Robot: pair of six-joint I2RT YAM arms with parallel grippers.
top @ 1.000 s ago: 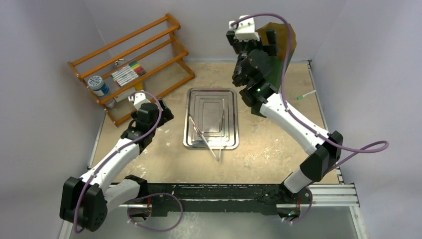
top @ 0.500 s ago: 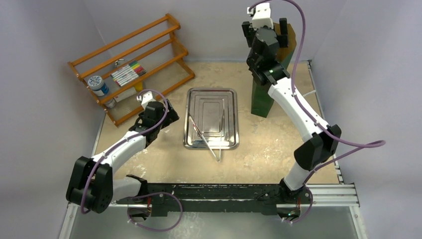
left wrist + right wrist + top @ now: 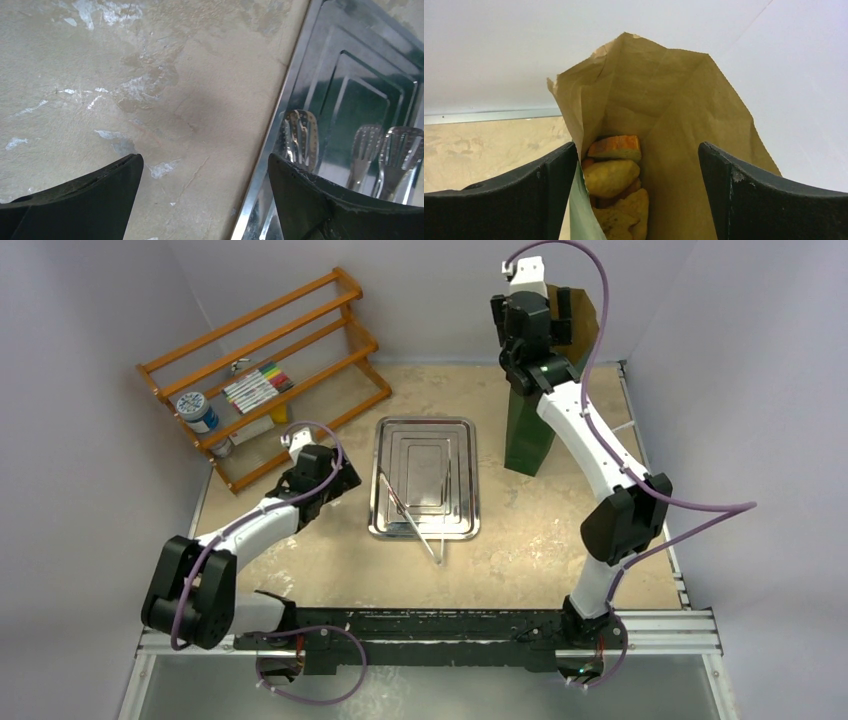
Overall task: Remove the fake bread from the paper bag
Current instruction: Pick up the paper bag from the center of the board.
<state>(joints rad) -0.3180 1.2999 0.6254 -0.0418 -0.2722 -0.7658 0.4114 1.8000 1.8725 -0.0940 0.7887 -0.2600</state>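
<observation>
The fake bread is lying deep inside the tall paper bag, so my right gripper will pinch the paper bag's rim (image 3: 580, 135) nearest the tray and lift the paper bag.
The paper bag (image 3: 527, 436) stands upright at the back right, dark green outside and brown inside. In the right wrist view its open mouth (image 3: 674, 95) faces me, with several pieces of fake bread (image 3: 613, 176) stacked inside: an orange-crusted piece on top and tan pieces below. My right gripper (image 3: 533, 308) hovers open above the bag's mouth. Its fingers straddle the bag's left rim without touching the bread (image 3: 636, 150). My left gripper (image 3: 336, 472) is open and empty, low over the table beside the tray's left edge (image 3: 205, 159).
A silver metal tray (image 3: 425, 426) lies mid-table with long metal tongs (image 3: 410, 512) across it; the tray rim (image 3: 272, 135) and tong tips (image 3: 300, 135) show in the left wrist view. An orange wooden rack (image 3: 300, 315) with markers and a jar stands back left. Walls close in behind the bag.
My right arm has swung right and back, from beside the bag to over its mouth. My left gripper has moved down beside the tray's left edge.
</observation>
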